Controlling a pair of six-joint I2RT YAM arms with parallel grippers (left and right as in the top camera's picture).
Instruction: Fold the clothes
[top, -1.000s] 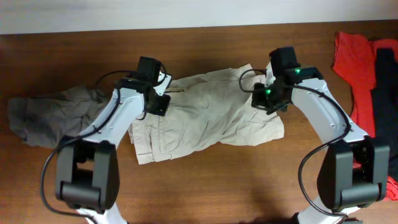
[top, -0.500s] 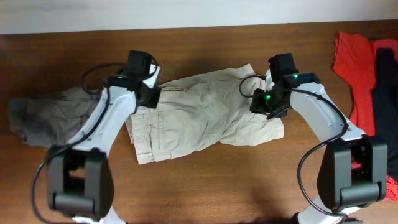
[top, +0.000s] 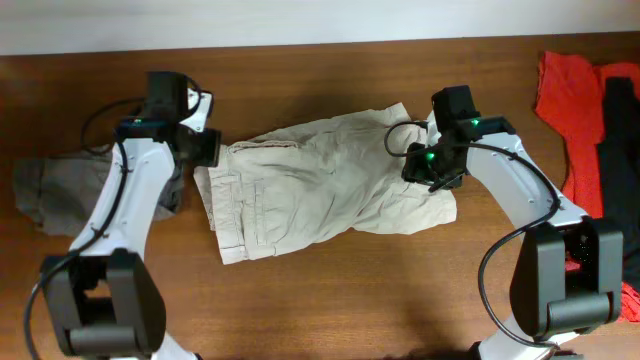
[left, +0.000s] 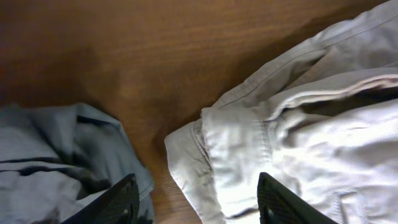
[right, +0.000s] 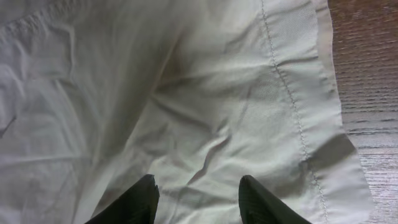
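The layer beneath sticks out past the top layer of the waistband, so my left gripper needs to pinch the top layer's edge (top: 222, 187) and pull it even before folding the shorts.
The clothes in front of me are mainly beige shorts (top: 320, 190), spread flat mid-table with the waistband to the left. My left gripper (top: 208, 150) hovers open at the waistband's far-left corner. In the left wrist view that corner (left: 249, 143) lies below and between my fingers (left: 118, 202), with nothing held. My right gripper (top: 422, 165) stands open over the right leg of the shorts. The right wrist view shows wrinkled beige cloth (right: 186, 106) under the spread fingertips (right: 264, 202) and the stitched hem (right: 292, 93) to the right.
A crumpled gray garment (top: 60, 185) lies at the table's left, close to my left finger (left: 56, 155). A red garment (top: 570, 95) and a black one (top: 615, 130) lie at the far right edge. Bare wood (top: 330, 300) runs along the front.
My left arm has swung left off the shorts to the waistband corner, and its jaws have opened. The right gripper has opened in place over the right leg.
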